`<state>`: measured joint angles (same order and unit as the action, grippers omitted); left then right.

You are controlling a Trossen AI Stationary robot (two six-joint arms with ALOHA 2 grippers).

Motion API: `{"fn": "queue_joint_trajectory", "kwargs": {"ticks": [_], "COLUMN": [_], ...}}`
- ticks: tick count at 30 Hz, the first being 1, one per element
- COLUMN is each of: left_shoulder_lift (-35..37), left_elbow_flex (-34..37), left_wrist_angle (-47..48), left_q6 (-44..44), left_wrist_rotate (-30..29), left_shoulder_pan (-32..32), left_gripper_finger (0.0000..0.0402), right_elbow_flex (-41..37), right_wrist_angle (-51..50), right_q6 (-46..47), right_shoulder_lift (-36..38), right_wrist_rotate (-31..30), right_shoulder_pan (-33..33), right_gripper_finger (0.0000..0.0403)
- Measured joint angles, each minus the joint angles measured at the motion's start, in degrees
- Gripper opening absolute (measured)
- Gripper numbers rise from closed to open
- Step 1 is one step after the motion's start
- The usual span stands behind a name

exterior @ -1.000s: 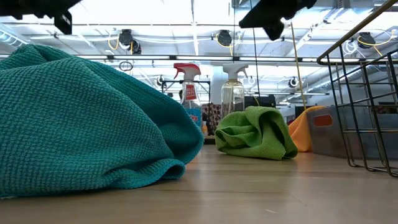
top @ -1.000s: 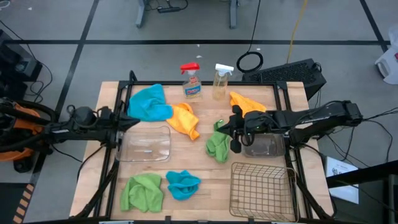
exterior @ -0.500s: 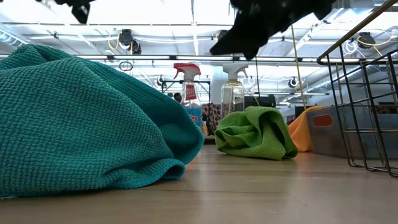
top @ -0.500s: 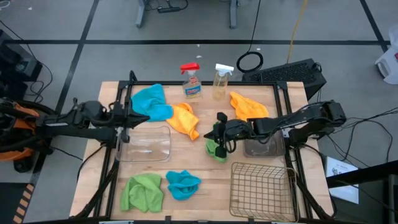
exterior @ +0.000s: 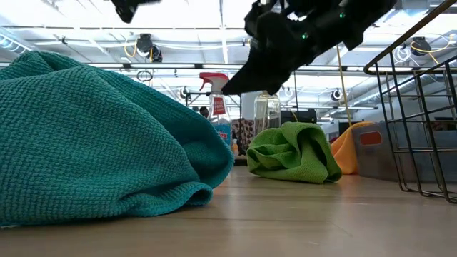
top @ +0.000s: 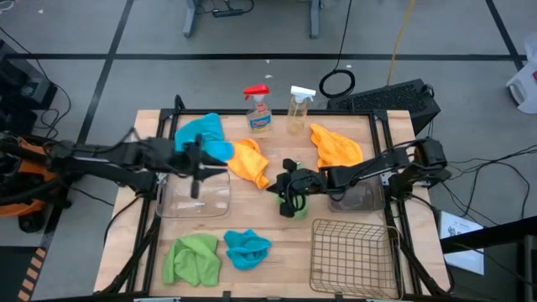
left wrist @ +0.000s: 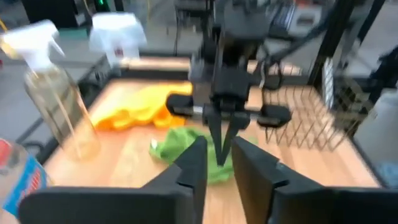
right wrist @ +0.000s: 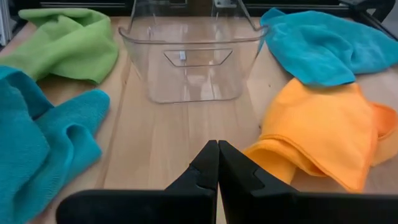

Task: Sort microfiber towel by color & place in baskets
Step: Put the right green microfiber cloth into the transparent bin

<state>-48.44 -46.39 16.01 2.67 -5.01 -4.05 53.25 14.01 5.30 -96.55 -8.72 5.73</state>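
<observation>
I need to next use my right gripper to grab the middle of the crumpled green towel (top: 291,204), which lies in the middle of the table between the clear tub and the grey bin.
Six towels lie on the table. One green towel (top: 294,205) sits crumpled mid-table, with my right gripper (top: 277,186) shut just above it and not touching it (exterior: 227,89). The other green towel (top: 191,258) and a turquoise towel (top: 247,249) lie at the near edge. A second turquoise towel (top: 204,138) and an orange towel (top: 248,161) lie toward the far left, and another orange towel (top: 336,144) toward the far right. My left gripper (top: 198,172) hovers open over the clear tub (top: 201,201). The grey bin (top: 362,200) is partly under my right arm. The wire basket (top: 352,252) stands near right.
Two spray bottles, one red-capped (top: 258,109) and one clear (top: 298,109), stand at the far edge. A large black box (top: 394,96) lies beyond the far right corner. Bare wood shows between the tub and the mid-table green towel.
My left gripper has swung from the table's left edge toward the right, out over the clear tub. My right gripper has moved toward the left and come lower, from beside the grey bin to above the mid-table green towel. No towel has moved.
</observation>
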Motion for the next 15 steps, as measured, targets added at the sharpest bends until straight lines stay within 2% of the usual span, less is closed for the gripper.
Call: {"fn": "queue_joint_trajectory", "kwargs": {"ticks": [5, 10, 15], "left_shoulder_lift": [-7.2, -13.46, -16.62], "left_elbow_flex": [0.0, 0.01, 0.04], "left_wrist_angle": [-1.43, -2.3, 0.32], "left_q6": [1.5, 1.04, 1.23], "left_wrist_rotate": [-1.22, -1.1, -1.29], "left_shoulder_pan": [-0.63, -0.6, -0.6], "left_gripper_finger": [0.0112, 0.0114, 0.0114], "right_elbow_flex": [0.02, 0.02, 0.02], "right_wrist_angle": [1.22, 1.7, 1.83], "right_q6": [0.4, 1.97, 2.7], "right_shoulder_lift": [-1.85, -3.08, -3.52], "right_wrist_rotate": [-0.01, -0.03, -0.06], "right_shoulder_pan": [-0.01, 0.01, -0.01], "right_gripper_finger": [0.0, 0.0, 0.0]}}
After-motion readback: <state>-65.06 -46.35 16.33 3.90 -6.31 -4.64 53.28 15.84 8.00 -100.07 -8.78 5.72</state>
